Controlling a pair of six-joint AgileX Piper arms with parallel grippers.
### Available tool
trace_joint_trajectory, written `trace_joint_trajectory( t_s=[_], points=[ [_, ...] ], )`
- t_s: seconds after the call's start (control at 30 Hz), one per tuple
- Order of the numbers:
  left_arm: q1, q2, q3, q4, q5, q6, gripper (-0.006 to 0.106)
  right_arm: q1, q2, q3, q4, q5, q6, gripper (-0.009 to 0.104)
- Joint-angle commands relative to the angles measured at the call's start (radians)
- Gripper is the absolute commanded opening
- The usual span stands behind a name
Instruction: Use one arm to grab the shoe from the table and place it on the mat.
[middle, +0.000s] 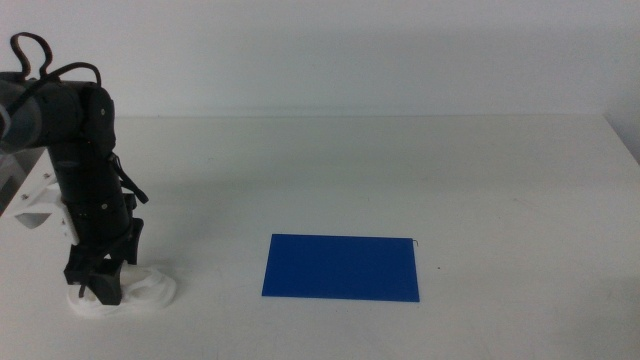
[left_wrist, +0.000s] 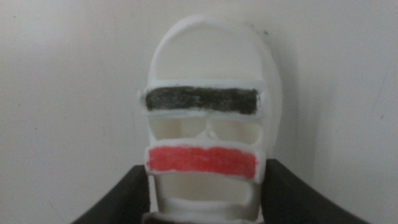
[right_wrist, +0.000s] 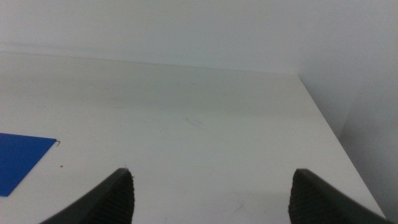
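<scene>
I should use my left gripper to set the white shoe down on the middle of the dark-blue mat (middle: 339, 260).
The white shoe (middle: 150, 290), with one black and one red strap, lies on the white table (middle: 400, 170) at the front left. My left arm reaches down onto it. The left gripper (middle: 100, 285) stands at the shoe's middle, by the straps. In the left wrist view the shoe (left_wrist: 205, 124) sits between the two dark jaws, which press against both its sides; the gripper (left_wrist: 205, 211) is shut on it. The shoe rests on the table. The dark-blue mat (middle: 342, 267) lies flat to the right of the shoe, apart from it. The right gripper (right_wrist: 208, 186) is open, empty and out of the middle view.
The right wrist view shows a corner of the mat (right_wrist: 18, 158) and the table's right edge (right_wrist: 329, 124). A white bracket (middle: 35, 205) is fixed to the left arm's wrist. A pale wall runs behind the table.
</scene>
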Motion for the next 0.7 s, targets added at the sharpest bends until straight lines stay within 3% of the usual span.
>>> trace_joint_trajectory(
  t_s=[0.0,0.03,0.07,0.17,0.3,0.43,0.67],
  points=[
    [-0.004,-0.044,-0.017,0.006,0.039,-0.01,0.045,-0.001,-0.026,0.005,-0.009,-0.076,-0.008,0.064],
    [-0.004,-0.044,-0.018,0.006,0.042,-0.01,0.04,-0.001,-0.026,0.005,-0.009,-0.076,-0.008,0.064],
    [-0.004,-0.044,-0.033,0.006,0.079,-0.01,0.017,-0.001,-0.026,0.005,-0.009,-0.076,-0.008,0.064],
    [-0.01,-0.052,-0.073,-0.007,0.115,-0.001,-0.002,-0.001,-0.026,0.005,-0.009,-0.076,-0.008,0.064],
    [-0.08,-0.067,-0.143,0.018,0.115,-0.024,-0.001,-0.001,-0.026,0.005,-0.009,-0.076,-0.008,0.064],
    [-0.173,-0.06,-0.217,0.027,0.115,-0.159,-0.001,-0.001,-0.026,0.005,-0.009,-0.076,-0.008,0.064],
    [-0.342,0.003,-0.368,-0.024,0.115,-0.341,-0.001,-0.001,-0.026,0.005,-0.009,-0.076,-0.008,0.064]
  ],
)
